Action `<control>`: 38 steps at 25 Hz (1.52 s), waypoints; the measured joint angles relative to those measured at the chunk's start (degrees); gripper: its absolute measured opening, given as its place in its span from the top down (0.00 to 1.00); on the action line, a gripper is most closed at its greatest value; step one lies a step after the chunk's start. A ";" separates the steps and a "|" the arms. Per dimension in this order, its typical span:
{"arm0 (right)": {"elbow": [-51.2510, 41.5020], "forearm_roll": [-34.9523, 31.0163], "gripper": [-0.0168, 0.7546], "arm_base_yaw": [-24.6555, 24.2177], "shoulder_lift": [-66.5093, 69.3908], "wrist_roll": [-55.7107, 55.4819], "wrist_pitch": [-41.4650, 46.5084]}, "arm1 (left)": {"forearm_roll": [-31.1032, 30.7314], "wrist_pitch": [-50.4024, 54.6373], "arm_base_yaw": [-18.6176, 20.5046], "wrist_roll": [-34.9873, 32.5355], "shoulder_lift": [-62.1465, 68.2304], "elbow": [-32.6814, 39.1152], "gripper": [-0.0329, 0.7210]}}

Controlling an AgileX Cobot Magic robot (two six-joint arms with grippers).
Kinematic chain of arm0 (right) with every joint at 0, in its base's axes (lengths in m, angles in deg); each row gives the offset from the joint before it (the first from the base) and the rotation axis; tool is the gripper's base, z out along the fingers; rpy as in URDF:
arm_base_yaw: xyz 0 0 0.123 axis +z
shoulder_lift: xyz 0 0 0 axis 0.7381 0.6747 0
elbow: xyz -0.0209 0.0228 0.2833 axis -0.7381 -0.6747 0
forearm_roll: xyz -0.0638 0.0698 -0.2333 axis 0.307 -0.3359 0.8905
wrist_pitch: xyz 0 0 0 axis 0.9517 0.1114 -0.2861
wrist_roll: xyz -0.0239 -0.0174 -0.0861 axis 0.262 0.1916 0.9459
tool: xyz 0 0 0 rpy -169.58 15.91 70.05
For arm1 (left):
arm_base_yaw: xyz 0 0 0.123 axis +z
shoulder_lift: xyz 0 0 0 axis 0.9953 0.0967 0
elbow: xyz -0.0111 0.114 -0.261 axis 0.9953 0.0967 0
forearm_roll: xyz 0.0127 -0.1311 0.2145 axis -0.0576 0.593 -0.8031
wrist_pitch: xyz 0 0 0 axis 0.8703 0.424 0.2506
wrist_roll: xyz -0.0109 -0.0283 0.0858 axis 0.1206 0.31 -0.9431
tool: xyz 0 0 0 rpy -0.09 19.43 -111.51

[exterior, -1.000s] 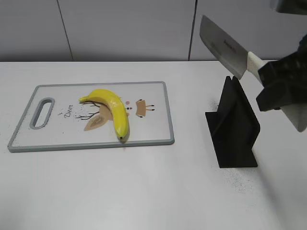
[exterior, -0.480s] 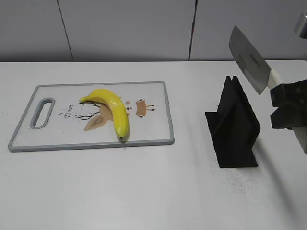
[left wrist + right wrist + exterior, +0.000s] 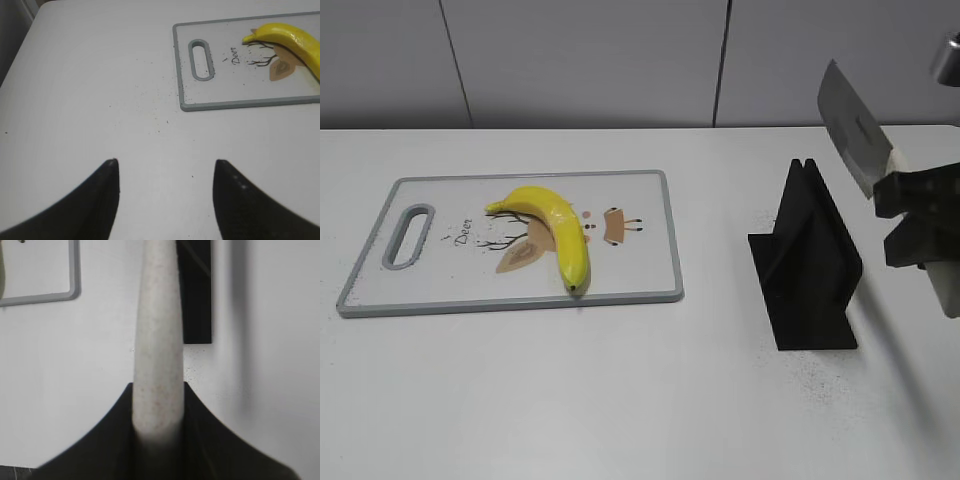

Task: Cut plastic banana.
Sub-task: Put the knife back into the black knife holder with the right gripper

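My right gripper has the knife. It will let the knife go against the right side of the black knife stand (image 3: 838, 236), with the knife's handle sticking out.
A yellow plastic banana (image 3: 555, 228) lies on a white cutting board (image 3: 640, 270) with a grey rim; its stem end also shows in the left wrist view (image 3: 285, 37). My right gripper (image 3: 910, 225) is shut on the white handle of a knife (image 3: 855, 125), held in the air above and right of the black knife stand (image 3: 810, 265), blade tilted up to the left. In the right wrist view the handle (image 3: 157, 350) runs between my jaws. My left gripper (image 3: 166, 165) is open and empty over bare table, left of the board.
The black stand (image 3: 196, 295) sits on the white table right of the board (image 3: 200, 102). A grey wall panel runs along the back edge. Dark specks lie on the table near the stand and the board.
My right gripper has carried the knife to the right and slightly down, away from over the stand's slot. The banana and board have not moved.
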 joint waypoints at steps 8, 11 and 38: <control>0.00 1.55 0.73 0.00 5.08 0.00 -1.09 | 1.89 2.33 0.00 0.00 -4.72 1.51 0.19; 0.00 2.38 0.73 0.00 6.24 0.36 -1.93 | 1.89 2.27 0.00 0.00 -9.50 1.51 0.19; 0.00 1.18 0.73 0.00 12.86 4.74 -4.12 | 1.95 2.35 0.00 0.00 -10.34 1.51 0.22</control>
